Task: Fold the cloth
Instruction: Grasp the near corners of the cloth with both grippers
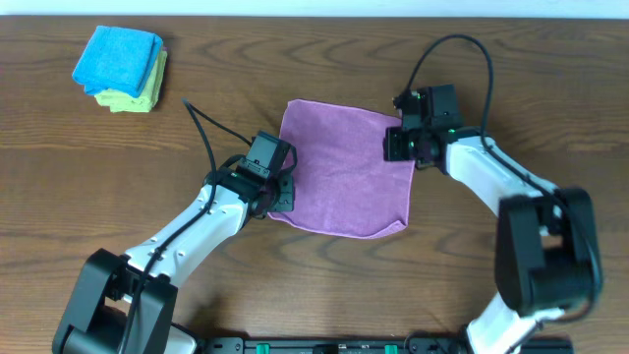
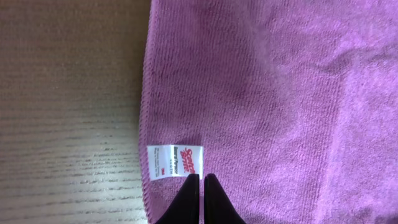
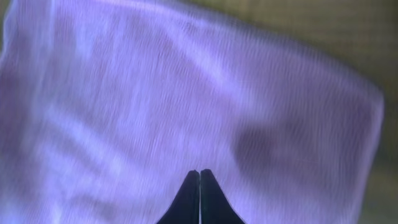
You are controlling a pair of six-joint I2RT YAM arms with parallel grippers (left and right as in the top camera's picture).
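Observation:
Next, I open my left gripper, whose closed fingers hover over the cloth inside its hem, and pinch the hem [image 2: 146, 188] near the white tag before folding.
The purple cloth [image 1: 344, 167] lies spread flat on the wooden table. My left gripper [image 1: 281, 197] is over its near-left corner. In the left wrist view [image 2: 200, 177] the fingers are shut just below the white tag [image 2: 175, 160], over the cloth [image 2: 267, 93], with no pucker between them. My right gripper [image 1: 398, 144] is over the far-right corner. In the right wrist view [image 3: 199, 171] the fingers are shut over the blurred cloth [image 3: 155, 93]. Nothing shows between either pair of tips.
A bright blue folded cloth [image 1: 118, 55] lies on a yellow-green folded cloth [image 1: 136, 98] at the far left of the table [image 1: 98, 187]. Black cables run from both arms over the table.

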